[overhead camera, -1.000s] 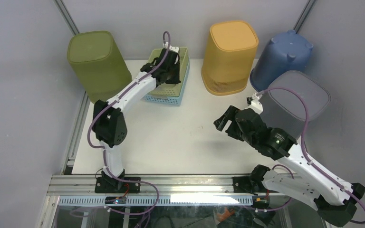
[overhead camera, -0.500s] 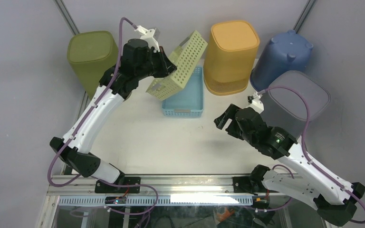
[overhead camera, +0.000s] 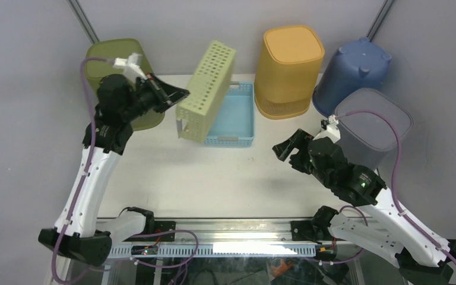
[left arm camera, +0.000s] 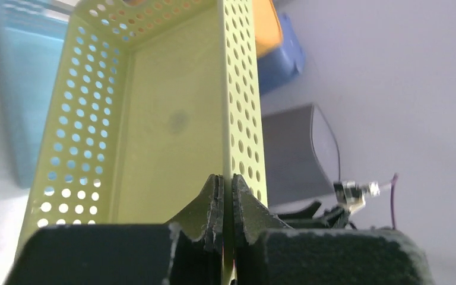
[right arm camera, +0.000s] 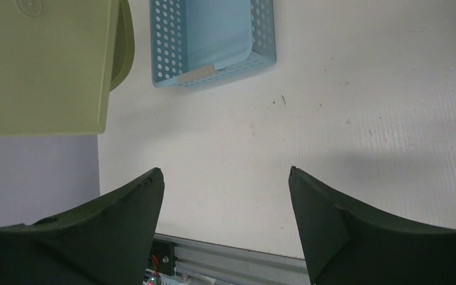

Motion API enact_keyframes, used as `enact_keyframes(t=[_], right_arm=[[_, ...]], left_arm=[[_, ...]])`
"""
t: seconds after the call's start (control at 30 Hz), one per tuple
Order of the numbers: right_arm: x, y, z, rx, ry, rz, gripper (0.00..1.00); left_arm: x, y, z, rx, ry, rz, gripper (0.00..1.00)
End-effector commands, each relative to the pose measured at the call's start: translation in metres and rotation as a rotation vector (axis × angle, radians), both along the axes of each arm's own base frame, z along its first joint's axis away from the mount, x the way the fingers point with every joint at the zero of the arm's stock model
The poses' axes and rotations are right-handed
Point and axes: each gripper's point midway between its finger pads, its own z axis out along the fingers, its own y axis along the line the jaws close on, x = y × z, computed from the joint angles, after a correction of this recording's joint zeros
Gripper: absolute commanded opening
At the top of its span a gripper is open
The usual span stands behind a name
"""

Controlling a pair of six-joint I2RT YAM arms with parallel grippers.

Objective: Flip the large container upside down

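Observation:
I should release the large container on the table (overhead camera: 190, 135) between olive bin and blue basket with my left gripper.
The large container, a light green perforated basket (overhead camera: 206, 89), hangs tipped on its side above the table's back left, its lower end close to the blue basket (overhead camera: 233, 116). My left gripper (overhead camera: 181, 93) is shut on its rim. In the left wrist view the gripper (left arm camera: 226, 181) pinches the thin holed wall, and the basket's inside (left arm camera: 172, 119) faces the camera. My right gripper (overhead camera: 288, 151) hovers open at mid right with nothing in it. The right wrist view shows that gripper (right arm camera: 225, 175) over bare table, the green basket's bottom (right arm camera: 41, 65) and the blue basket (right arm camera: 205, 35) beyond.
Four big bins stand upside down along the back and right: olive (overhead camera: 116, 59) behind the left arm, orange (overhead camera: 291, 65), blue (overhead camera: 356, 65) and grey (overhead camera: 371, 122) beside the right arm. The metal rail (overhead camera: 214, 225) runs along the near edge.
My left arm lifted the green basket out of the blue one, swung it left and tipped it onto its side. The right gripper shifted slightly to the right.

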Motion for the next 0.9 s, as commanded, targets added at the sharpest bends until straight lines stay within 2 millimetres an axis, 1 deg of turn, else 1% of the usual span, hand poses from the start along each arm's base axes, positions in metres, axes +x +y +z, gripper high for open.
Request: enact_keyframes(t=[0.0, 0.03, 0.1, 0.2, 0.23, 0.3, 0.33, 0.43, 0.57, 0.67, 0.73, 0.87], right_arm=[[0.006, 0.001, 0.019, 0.025, -0.050, -0.009, 0.81], [0.006, 0.003, 0.017, 0.017, -0.049, -0.002, 0.81], [0.008, 0.006, 0.016, 0.003, -0.051, 0.014, 0.81], [0.014, 0.018, 0.014, -0.046, -0.053, 0.063, 0.81], [0.019, 0.023, 0.008, -0.090, -0.038, 0.082, 0.81], [0.027, 0.033, 0.010, -0.156, -0.025, 0.118, 0.81], [0.032, 0.038, 0.007, -0.198, -0.008, 0.133, 0.81], [0.045, 0.052, 0.002, -0.298, 0.016, 0.182, 0.81], [0.065, 0.070, 0.002, -0.347, -0.018, 0.225, 0.81], [0.081, 0.088, -0.004, -0.377, -0.025, 0.267, 0.76], [0.091, 0.106, -0.012, -0.401, -0.024, 0.321, 0.74], [0.109, 0.145, -0.040, -0.476, -0.047, 0.500, 0.76]], left_arm=[[-0.020, 0.039, 0.029, -0.241, -0.012, 0.006, 0.00], [-0.022, 0.045, 0.025, -0.248, -0.004, 0.026, 0.00], [-0.026, 0.051, 0.018, -0.248, 0.009, 0.063, 0.00], [-0.028, 0.066, 0.012, -0.266, 0.016, 0.141, 0.00], [-0.027, 0.071, 0.011, -0.271, 0.017, 0.173, 0.00], [-0.027, 0.081, 0.008, -0.297, 0.024, 0.225, 0.00], [-0.027, 0.084, 0.006, -0.315, 0.031, 0.237, 0.00], [-0.026, 0.087, -0.010, -0.402, 0.081, 0.253, 0.00], [-0.028, 0.096, -0.024, -0.485, 0.110, 0.295, 0.00], [-0.030, 0.101, -0.027, -0.499, 0.111, 0.324, 0.00], [-0.031, 0.105, -0.029, -0.502, 0.114, 0.358, 0.00], [-0.031, 0.125, -0.032, -0.488, 0.091, 0.488, 0.00]])
